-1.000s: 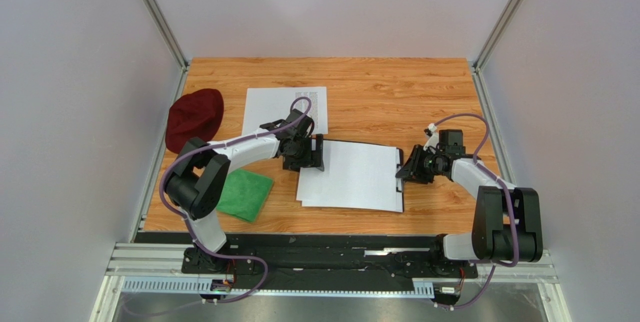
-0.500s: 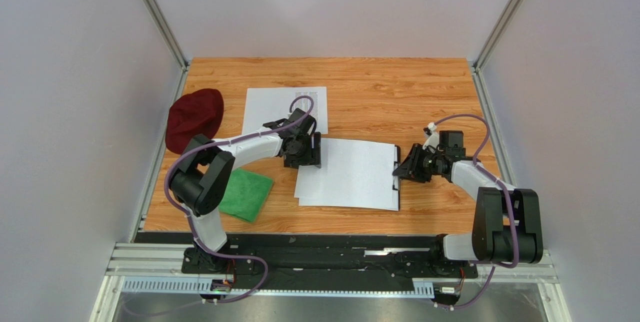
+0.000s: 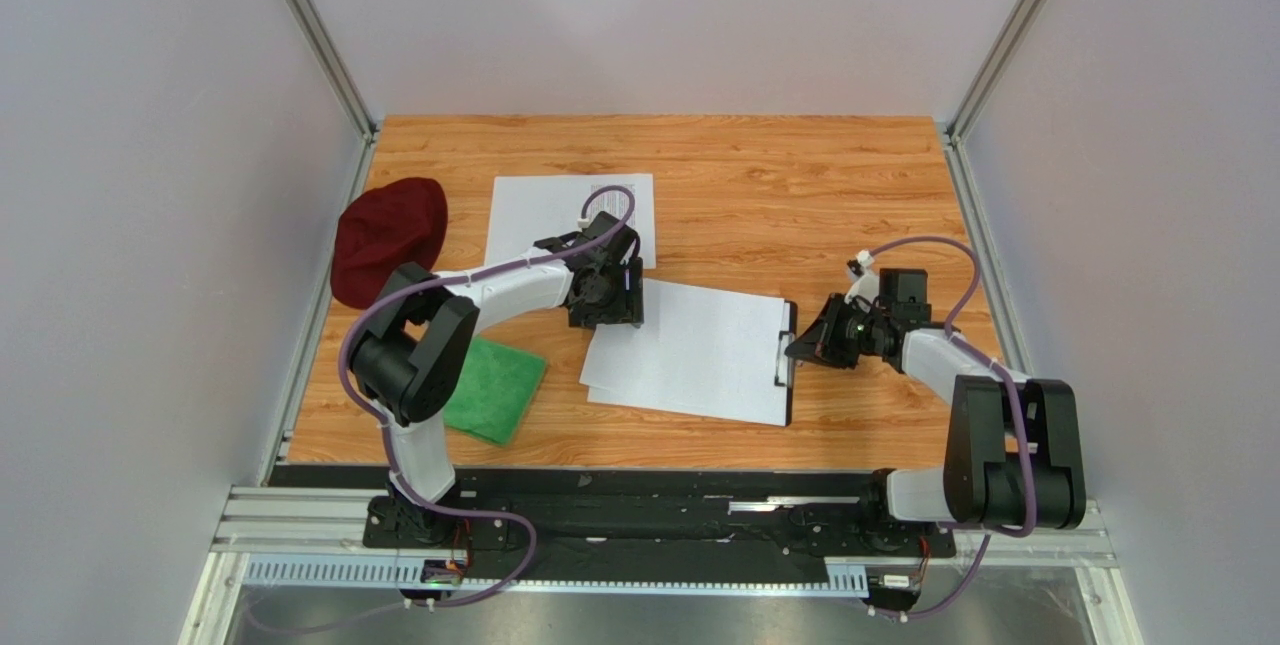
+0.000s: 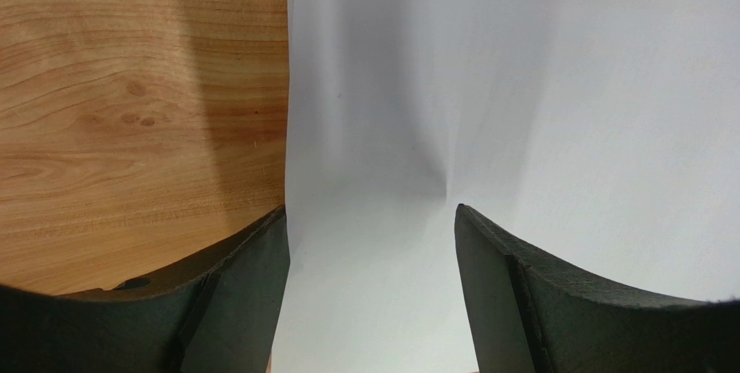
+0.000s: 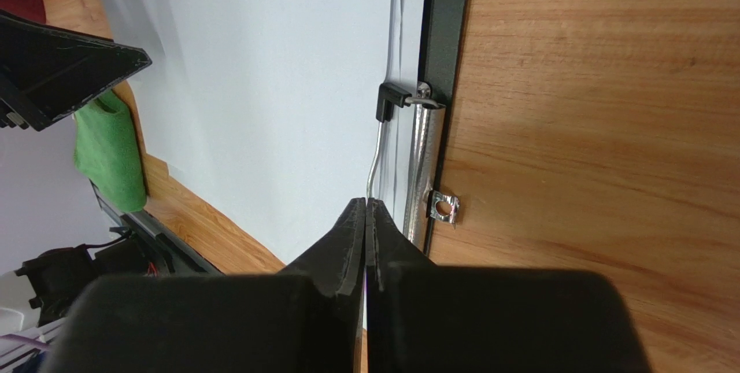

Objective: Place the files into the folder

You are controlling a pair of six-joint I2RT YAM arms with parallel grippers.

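Note:
Closed right fingers meet only the clip's thin wire, so next I open them and grip across both wire and metal bar [image 5: 423, 169].
A stack of white files [image 3: 694, 351] lies on the black folder, of which only the right edge [image 3: 790, 375] with its metal clip shows. My left gripper [image 3: 612, 296] is open, its fingers resting on the stack's far left corner; the left wrist view shows paper [image 4: 486, 104] between the tips of the gripper [image 4: 371, 210]. My right gripper [image 3: 804, 347] is shut at the folder's right edge [image 5: 445, 26], and its tips [image 5: 366, 202] meet the clip's thin wire [image 5: 379, 152]. Another file with printed text [image 3: 559, 210] lies apart behind the left arm.
A dark red hat [image 3: 388, 237] sits at the left edge of the table. A green cloth [image 3: 492, 387] lies near the front left, also in the right wrist view [image 5: 109, 152]. Bare wood [image 3: 781, 203] lies behind and to the right of the folder.
The folder and stack have slid left and turned slightly clockwise. The left gripper moved slightly back, the right one stayed almost still.

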